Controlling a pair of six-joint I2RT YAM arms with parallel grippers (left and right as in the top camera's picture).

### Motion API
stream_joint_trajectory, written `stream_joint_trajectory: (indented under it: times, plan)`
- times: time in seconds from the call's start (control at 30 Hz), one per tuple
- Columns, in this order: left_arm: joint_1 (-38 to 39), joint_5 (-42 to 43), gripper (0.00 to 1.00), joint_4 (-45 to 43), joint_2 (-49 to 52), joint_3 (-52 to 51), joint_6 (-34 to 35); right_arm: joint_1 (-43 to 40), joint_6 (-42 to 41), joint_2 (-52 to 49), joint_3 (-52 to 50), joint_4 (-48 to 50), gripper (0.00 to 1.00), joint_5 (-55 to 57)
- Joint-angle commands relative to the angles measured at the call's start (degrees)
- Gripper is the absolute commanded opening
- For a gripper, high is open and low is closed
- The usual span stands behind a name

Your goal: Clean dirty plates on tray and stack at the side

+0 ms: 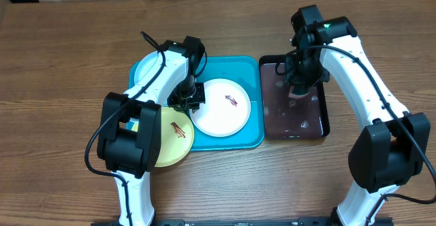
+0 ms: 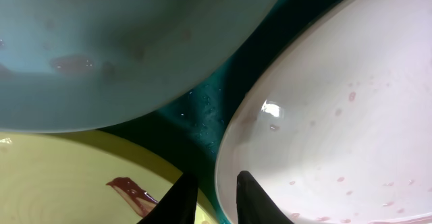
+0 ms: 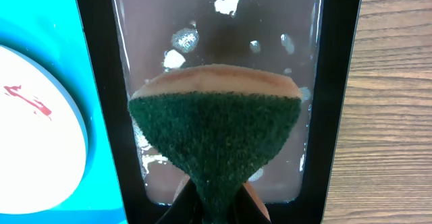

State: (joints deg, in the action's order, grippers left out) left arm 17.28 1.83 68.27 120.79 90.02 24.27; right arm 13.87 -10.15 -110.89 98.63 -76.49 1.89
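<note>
My left gripper will open and pinch the white plate's rim (image 2: pixel 221 150) farther from the yellow-green plate before scrubbing, because the yellow-green plate's rim crowds its finger.
The turquoise tray (image 1: pixel 253 136) holds the white plate (image 1: pixel 219 109), which has a small brown smear. The mint-cyan plate (image 1: pixel 144 69) lies at the tray's back left. The yellow-green plate (image 1: pixel 174 139), also smeared, overhangs the front left corner. My left gripper (image 1: pixel 187 98) sits at the white plate's left rim. In the left wrist view its fingers (image 2: pixel 214 198) are close together with the white plate's (image 2: pixel 337 116) rim between them. My right gripper (image 1: pixel 298 88) is shut on a green sponge (image 3: pixel 216 136) above the black tray (image 1: pixel 324 110).
The black tray (image 3: pixel 98 82) holds brownish water with foam specks, right of the turquoise tray (image 3: pixel 101 170). In the left wrist view, the mint plate (image 2: pixel 121 42) and yellow-green plate (image 2: pixel 61 177) crowd the wet tray floor (image 2: pixel 202 116). Bare wood table surrounds both trays.
</note>
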Motion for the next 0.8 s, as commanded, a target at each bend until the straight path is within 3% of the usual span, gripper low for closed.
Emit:
stream_joint_trajectory:
  times: [0.0, 0.1, 0.47, 0.77]
  plan:
    - [0.4, -1.2, 0.22, 0.0, 0.7, -0.3, 0.2, -0.1, 0.5, 0.7, 0.7, 0.1, 0.09, 0.0]
    - [0.4, -2.4, 0.22, -0.2, 0.7, -0.3, 0.2, -0.1, 0.5, 0.7, 0.7, 0.0, 0.09, 0.0]
    - [0.4, -1.8, 0.04, -2.5, 0.7, -0.3, -1.3, -0.1, 1.2, 0.6, 0.7, 0.4, 0.08, 0.0]
    - [0.3, -1.8, 0.07, -4.9, 0.7, -0.3, -4.0, 0.0, 4.3, 0.6, -0.2, -1.3, 0.05, 0.0]
